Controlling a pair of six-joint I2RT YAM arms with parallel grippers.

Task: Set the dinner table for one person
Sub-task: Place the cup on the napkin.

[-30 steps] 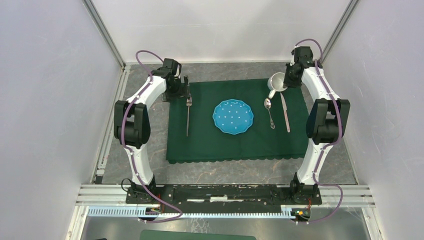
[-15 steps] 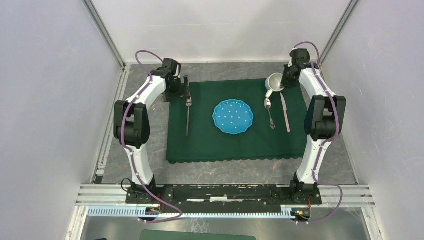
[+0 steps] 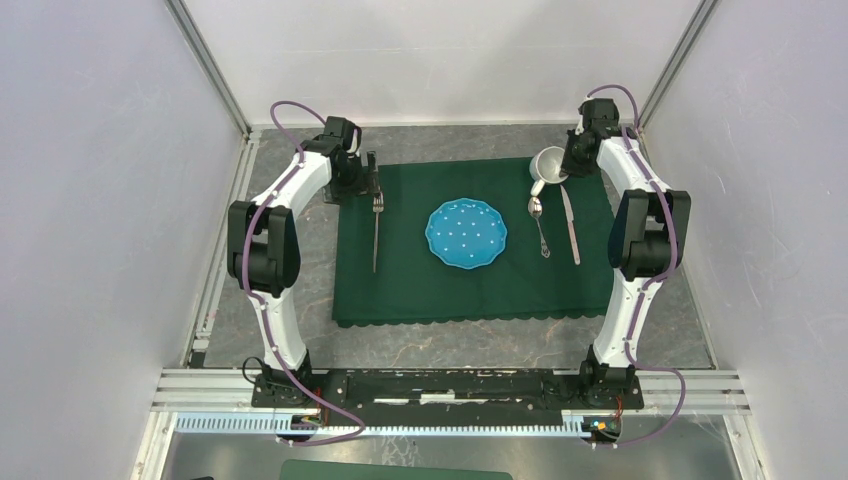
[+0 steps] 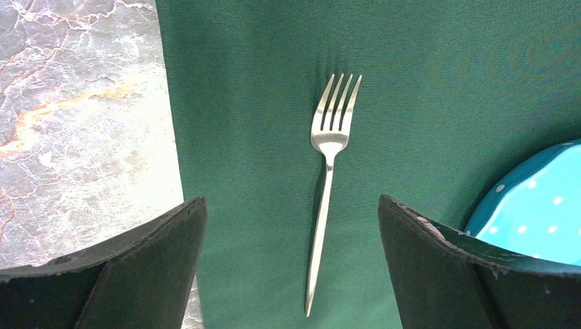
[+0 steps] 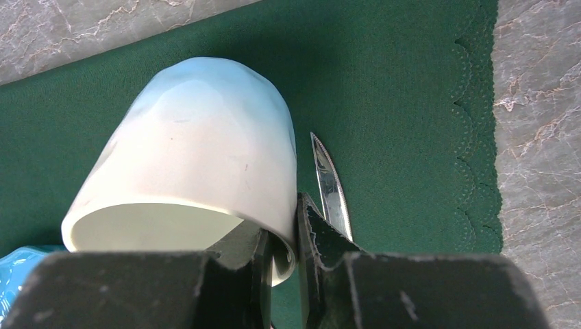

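Observation:
My right gripper should stand the white cup upright on the green cloth (image 3: 547, 175) (image 5: 250, 127) beside the tip of the knife, just past the spoon. The cup is now tilted above the knife tip.
The dinner table (image 3: 440, 345) is dark grey stone with a green cloth (image 3: 420, 280) spread on it. On the cloth lie a blue dotted plate (image 3: 466, 233), a fork (image 3: 377, 230) to its left, and a spoon (image 3: 539, 225) and knife (image 3: 570, 225) to its right. My left gripper (image 4: 289, 202) is open above the fork (image 4: 327, 178), whose handle lies between the fingers untouched. My right gripper (image 5: 282, 233) is shut on the rim of a white cup (image 5: 199, 157), one finger inside and one outside. The cup (image 3: 550, 163) is tilted at the cloth's far right corner, above the knife tip (image 5: 329, 181).
White enclosure walls and metal rails surround the table. The scalloped cloth edge (image 5: 479, 151) runs close to the right of the cup, with bare stone (image 5: 541, 137) beyond. Bare stone (image 4: 75, 123) also lies left of the fork.
The right arm has shifted slightly left and back with the cup still in its grip. The left arm has not moved.

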